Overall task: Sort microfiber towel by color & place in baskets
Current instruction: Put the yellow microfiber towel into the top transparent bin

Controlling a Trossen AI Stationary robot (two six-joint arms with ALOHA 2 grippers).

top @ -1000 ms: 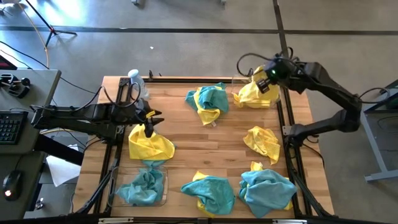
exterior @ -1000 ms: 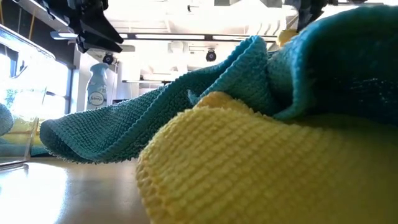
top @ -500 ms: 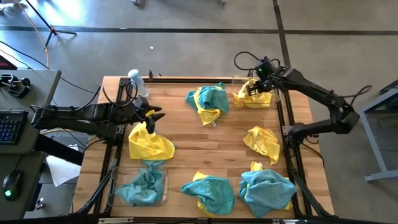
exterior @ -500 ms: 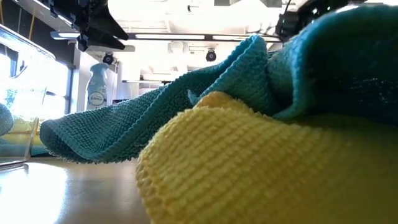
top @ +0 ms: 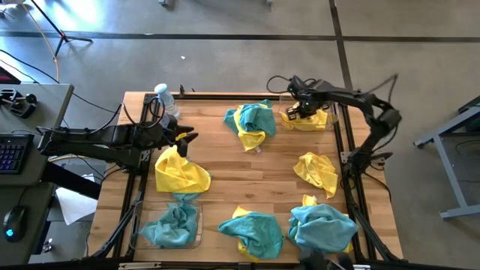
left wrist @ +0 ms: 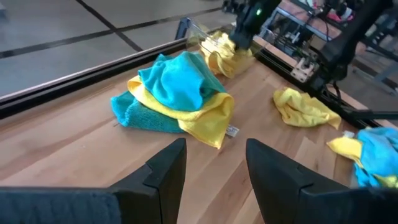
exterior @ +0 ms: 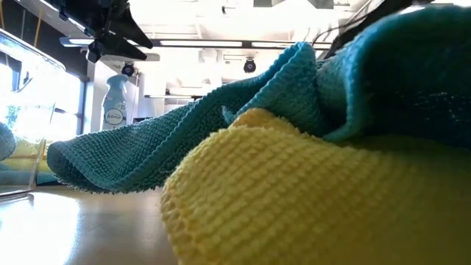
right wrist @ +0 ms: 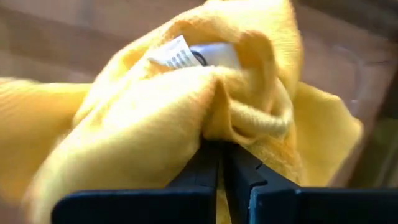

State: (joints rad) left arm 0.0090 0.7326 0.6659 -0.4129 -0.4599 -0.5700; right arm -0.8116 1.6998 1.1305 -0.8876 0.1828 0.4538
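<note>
The robot's left gripper is to close next on the far end [top: 178, 160] of the crumpled yellow towel that covers a teal towel beside the near basket.
My right gripper [top: 298, 111] is down in the far right basket [top: 332, 114], shut on a yellow towel [right wrist: 186, 99] that lies among the yellow cloth there. My left gripper [top: 187, 136] is open and empty; it hovers just past the far side of a crumpled yellow towel [top: 180, 174] lying on the table. In the left wrist view my fingers [left wrist: 214, 168] point toward a teal and yellow towel pile [left wrist: 180, 93]. The near left basket [top: 198, 225] holds a teal towel [top: 171, 225]. My right gripper pinches a bunched fold of the yellow towel [right wrist: 233, 127] between its two fingers. The cloth bulges out just past the fingertips, its white label [right wrist: 177, 55] facing up. The towel rests in the basket; I cannot tell how many layers are caught.
A teal and yellow pile [top: 251, 124] lies at the far middle and a yellow towel [top: 316, 171] at the right. Two teal-over-yellow piles [top: 253, 232] [top: 322, 229] lie along the near edge and fill the low view [exterior: 294, 184]. A bottle [top: 161, 94] stands at the far left corner.
My right gripper has gone down and toward the table's left into the far right basket, and the yellow cloth there now sits lower. My left gripper has barely moved and still hovers at the far side of the yellow towel, which stays on the table.
</note>
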